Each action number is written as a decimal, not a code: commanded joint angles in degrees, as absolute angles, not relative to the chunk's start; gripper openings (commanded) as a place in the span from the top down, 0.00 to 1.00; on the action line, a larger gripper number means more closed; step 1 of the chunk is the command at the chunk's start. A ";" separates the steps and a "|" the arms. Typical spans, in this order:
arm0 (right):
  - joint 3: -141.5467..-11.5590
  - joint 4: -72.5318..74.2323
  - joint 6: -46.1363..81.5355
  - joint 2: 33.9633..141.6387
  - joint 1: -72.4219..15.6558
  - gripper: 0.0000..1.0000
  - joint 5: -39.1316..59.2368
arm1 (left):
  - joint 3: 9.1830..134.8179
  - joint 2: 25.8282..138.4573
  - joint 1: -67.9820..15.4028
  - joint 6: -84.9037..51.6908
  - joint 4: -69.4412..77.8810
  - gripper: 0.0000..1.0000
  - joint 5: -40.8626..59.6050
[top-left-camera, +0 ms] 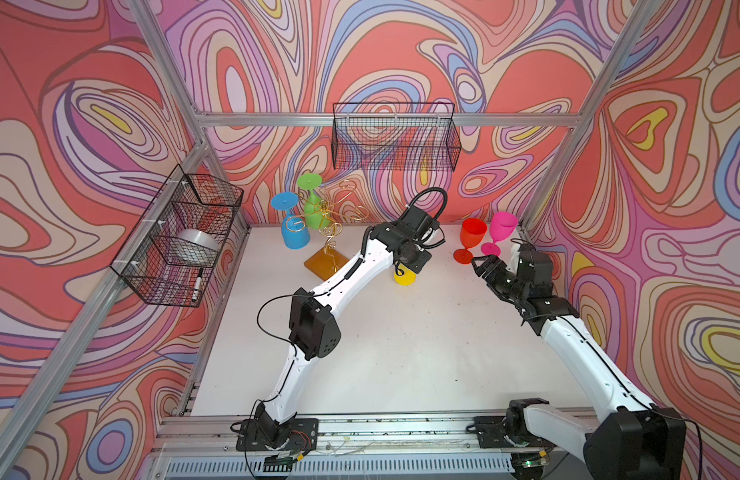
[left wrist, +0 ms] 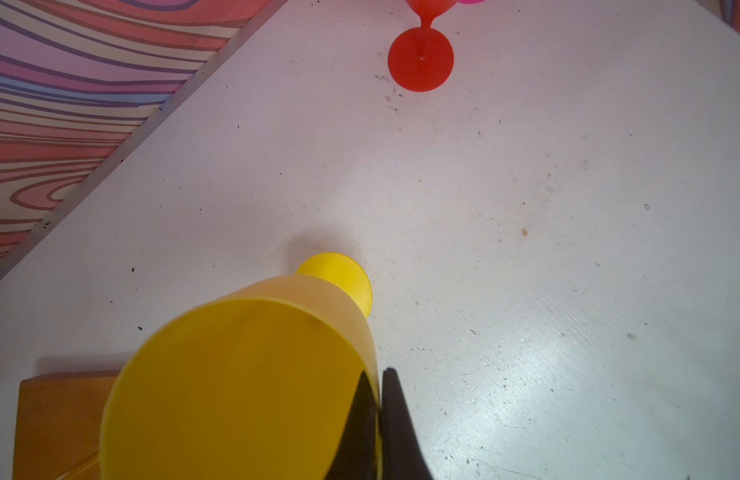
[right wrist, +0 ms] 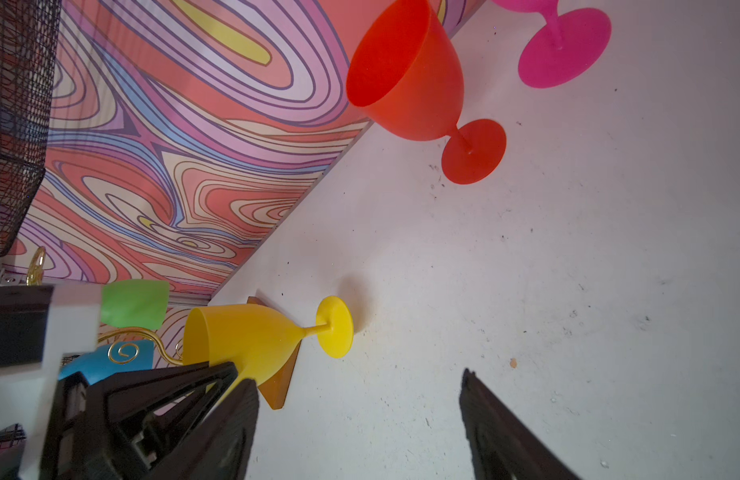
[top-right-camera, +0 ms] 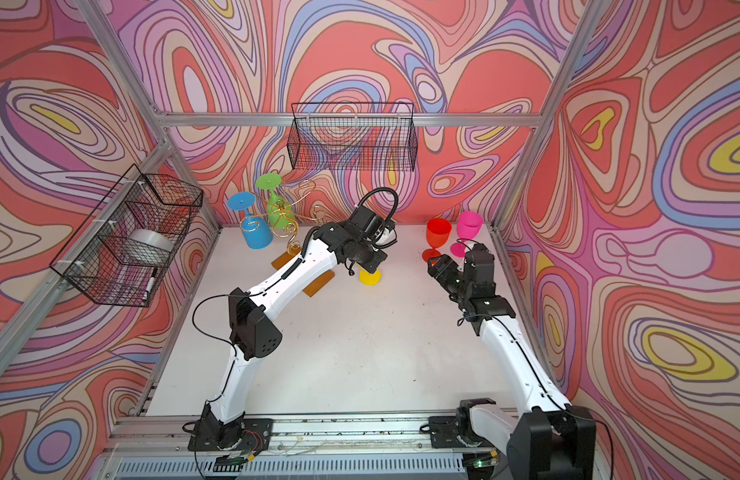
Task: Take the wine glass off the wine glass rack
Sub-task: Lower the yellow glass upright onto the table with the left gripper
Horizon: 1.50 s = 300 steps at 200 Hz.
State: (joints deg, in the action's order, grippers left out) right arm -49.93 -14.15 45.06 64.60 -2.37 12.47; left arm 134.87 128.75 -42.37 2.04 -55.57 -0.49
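Observation:
My left gripper has the yellow wine glass. It will let go of the glass on the table (top-left-camera: 389, 266) (left wrist: 253, 276) beside the rack's amber base, toward the red glass.
The gold wire wine glass rack (top-left-camera: 328, 216) stands on its amber base (top-left-camera: 324, 264) at the back left. A blue glass (top-left-camera: 295, 237) and a green glass (top-left-camera: 314, 208) hang upside down on it. My left gripper (left wrist: 378, 376) is shut on the rim of a yellow wine glass (left wrist: 243, 395), one finger inside the bowl and one outside. That glass (right wrist: 243, 336) is tilted, off the rack, with its foot (top-left-camera: 404, 277) at or just above the table. My right gripper (top-left-camera: 482, 264) is open and holds nothing, just in front of a red glass (top-left-camera: 472, 239).
A pink glass (top-left-camera: 501, 230) stands upright beside the red one at the back right. A black mesh basket (top-left-camera: 181, 237) on the left wall holds a white bowl and a marker. Another black mesh basket (top-left-camera: 395, 137) hangs on the back wall.

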 commanded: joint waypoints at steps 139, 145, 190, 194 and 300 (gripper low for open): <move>-50.32 -14.78 42.81 63.22 -2.38 0.17 15.03 | 139.31 134.82 -38.52 4.68 -57.77 1.00 -3.50; -50.36 -14.77 42.80 63.22 -2.41 0.17 15.11 | 139.31 134.95 -38.41 4.76 -57.53 1.00 -3.56; -50.27 -14.16 42.80 63.55 -2.39 0.17 15.69 | 140.68 136.80 -37.71 5.53 -56.83 1.00 -4.69; -50.27 -14.15 42.81 63.55 -2.37 0.17 15.77 | 140.91 136.99 -37.64 5.55 -56.82 1.00 -4.72; -49.99 -13.30 42.55 64.31 -2.45 0.17 16.92 | 143.61 139.65 -35.94 5.00 -54.68 1.00 -3.95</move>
